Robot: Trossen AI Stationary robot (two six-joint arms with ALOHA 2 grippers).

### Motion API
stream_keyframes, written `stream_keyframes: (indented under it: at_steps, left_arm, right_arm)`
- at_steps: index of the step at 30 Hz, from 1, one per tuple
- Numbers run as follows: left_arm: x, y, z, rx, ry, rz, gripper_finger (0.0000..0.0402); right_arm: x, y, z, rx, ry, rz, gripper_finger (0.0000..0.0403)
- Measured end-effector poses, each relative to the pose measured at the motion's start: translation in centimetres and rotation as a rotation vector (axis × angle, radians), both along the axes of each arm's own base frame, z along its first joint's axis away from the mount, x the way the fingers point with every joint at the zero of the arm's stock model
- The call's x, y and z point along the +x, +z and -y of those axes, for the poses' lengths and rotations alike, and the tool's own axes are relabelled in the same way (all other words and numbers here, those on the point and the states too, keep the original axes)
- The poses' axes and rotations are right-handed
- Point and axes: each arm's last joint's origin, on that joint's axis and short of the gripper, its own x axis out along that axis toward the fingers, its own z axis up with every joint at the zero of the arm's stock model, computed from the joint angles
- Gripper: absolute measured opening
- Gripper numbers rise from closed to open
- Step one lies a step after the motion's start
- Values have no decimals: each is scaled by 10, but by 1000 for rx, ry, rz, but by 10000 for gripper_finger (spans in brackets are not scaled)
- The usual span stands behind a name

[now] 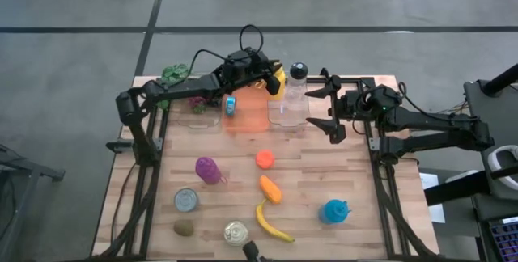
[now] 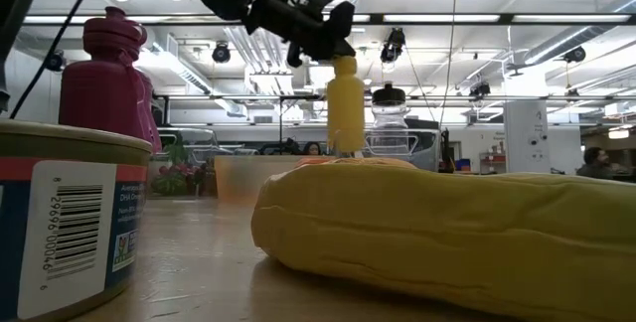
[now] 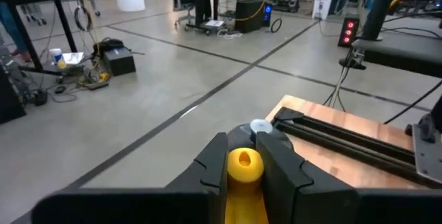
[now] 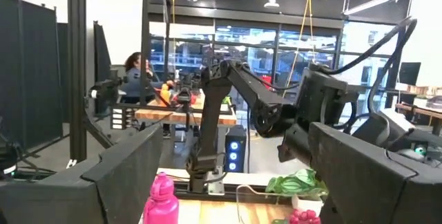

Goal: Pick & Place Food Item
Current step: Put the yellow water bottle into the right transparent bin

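Note:
The robot's left gripper should release the yellow squeeze bottle in the clear bin [image 1: 278, 95] next to the clear jar with the black cap.
A yellow squeeze bottle [image 2: 345, 103] hangs upright at the table's far side, above an orange bin [image 1: 252, 115], with my left gripper [image 1: 270, 78] shut on its top. A clear jar with a black cap [image 1: 297, 84] stands just right of it. My right gripper [image 1: 325, 107] stands open to the right of that jar, above the table, with nothing between its fingers. In the left wrist view the bottle's yellow top [image 3: 244, 165] shows between the two dark fingers. My left gripper pinches the yellow bottle's top end [image 3: 243, 160] between its two fingers [image 3: 207, 172]. It comes from the table's left, slanting a little downward. The bottle hangs upright below the fingers [image 2: 320, 26]; its bottom is just above the bins, and I cannot tell whether it touches anything.
A clear bin [image 1: 202, 118] sits left of the orange one, with green leaves [image 1: 172, 73], grapes [image 1: 198, 100] and a small blue thing [image 1: 231, 104] nearby. Nearer lie a purple bottle [image 1: 209, 169], an orange ball [image 1: 265, 158], a carrot [image 1: 270, 189], a banana [image 1: 271, 223], a blue bottle [image 1: 334, 210] and two cans [image 1: 186, 200].

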Motion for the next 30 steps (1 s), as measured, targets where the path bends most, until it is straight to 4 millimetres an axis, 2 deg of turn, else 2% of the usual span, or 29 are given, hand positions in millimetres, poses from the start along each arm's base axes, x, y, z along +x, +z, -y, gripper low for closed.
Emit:
stream_keyframes:
  at_steps: [4,15,30]
  left_arm:
    - [4,-3,-2,11,0,24,54]
    - [0,-2,-9,16,36,26,54]
    - [9,-28,-21,14,84,10,54]
  right_arm:
    - [0,0,0,1,-5,-2,359]
    - [0,0,0,1,-4,-2,359]
    - [0,0,0,-1,-3,-3,359]
